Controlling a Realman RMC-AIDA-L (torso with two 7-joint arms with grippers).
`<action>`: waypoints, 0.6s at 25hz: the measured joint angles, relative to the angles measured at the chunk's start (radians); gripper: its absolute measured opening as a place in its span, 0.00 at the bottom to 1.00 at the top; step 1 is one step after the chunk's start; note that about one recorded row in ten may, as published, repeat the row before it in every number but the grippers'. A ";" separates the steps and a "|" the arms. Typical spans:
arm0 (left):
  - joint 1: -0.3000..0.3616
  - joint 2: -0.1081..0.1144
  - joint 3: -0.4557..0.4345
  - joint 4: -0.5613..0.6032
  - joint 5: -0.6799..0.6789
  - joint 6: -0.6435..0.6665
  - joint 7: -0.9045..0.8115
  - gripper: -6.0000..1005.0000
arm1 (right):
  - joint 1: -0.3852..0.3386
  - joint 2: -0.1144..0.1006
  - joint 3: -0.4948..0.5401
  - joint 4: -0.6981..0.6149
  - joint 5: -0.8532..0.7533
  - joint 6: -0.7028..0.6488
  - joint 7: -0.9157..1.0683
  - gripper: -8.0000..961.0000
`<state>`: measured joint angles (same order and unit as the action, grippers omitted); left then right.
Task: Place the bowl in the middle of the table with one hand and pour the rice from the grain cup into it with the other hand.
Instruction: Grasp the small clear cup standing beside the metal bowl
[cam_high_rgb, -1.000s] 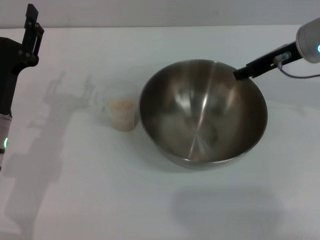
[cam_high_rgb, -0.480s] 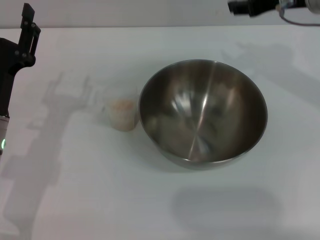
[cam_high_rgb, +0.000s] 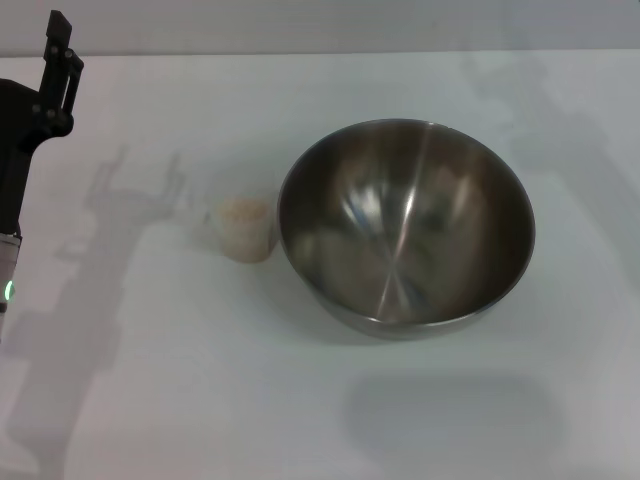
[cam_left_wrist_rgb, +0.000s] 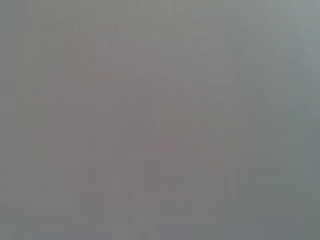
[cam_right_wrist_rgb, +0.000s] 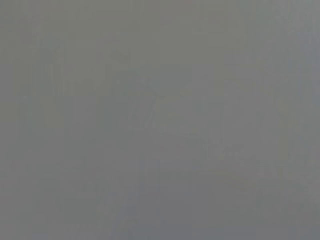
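Next, I close my left gripper on the grain cup's handle (cam_high_rgb: 209, 217), facing away from the steel bowl.
The steel bowl (cam_high_rgb: 406, 225) sits upright and empty near the middle of the white table (cam_high_rgb: 200, 400) in the head view. The clear grain cup (cam_high_rgb: 242, 226) stands just left of the bowl, with pale rice (cam_high_rgb: 244, 210) inside. My left gripper (cam_high_rgb: 58, 60) is raised at the far left edge, well away from the cup. My right gripper is out of view; only its shadow falls on the table at the upper right. Both wrist views show only a flat grey blur.
The table's far edge (cam_high_rgb: 300, 53) runs along the top of the head view. Arm shadows lie on the table left of the cup and at the upper right.
My right arm has lifted away from the bowl's far right rim and left the head view upward. The bowl, cup and left arm have stayed in place.
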<state>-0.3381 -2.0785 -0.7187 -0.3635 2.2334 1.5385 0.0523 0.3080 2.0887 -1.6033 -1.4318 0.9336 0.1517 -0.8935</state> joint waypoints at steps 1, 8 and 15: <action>0.001 0.000 0.003 0.000 0.000 0.000 0.000 0.67 | -0.014 0.001 -0.065 0.034 0.005 -0.177 -0.002 0.57; 0.009 0.000 0.018 -0.001 0.000 -0.001 0.000 0.67 | -0.016 -0.003 -0.320 0.211 -0.010 -0.723 0.012 0.57; 0.027 0.000 0.040 0.000 0.000 -0.003 -0.006 0.67 | 0.034 -0.008 -0.479 0.572 -0.147 -1.222 0.471 0.57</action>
<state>-0.3110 -2.0785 -0.6784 -0.3636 2.2333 1.5359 0.0461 0.3416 2.0808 -2.0823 -0.8594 0.7865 -1.0705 -0.4228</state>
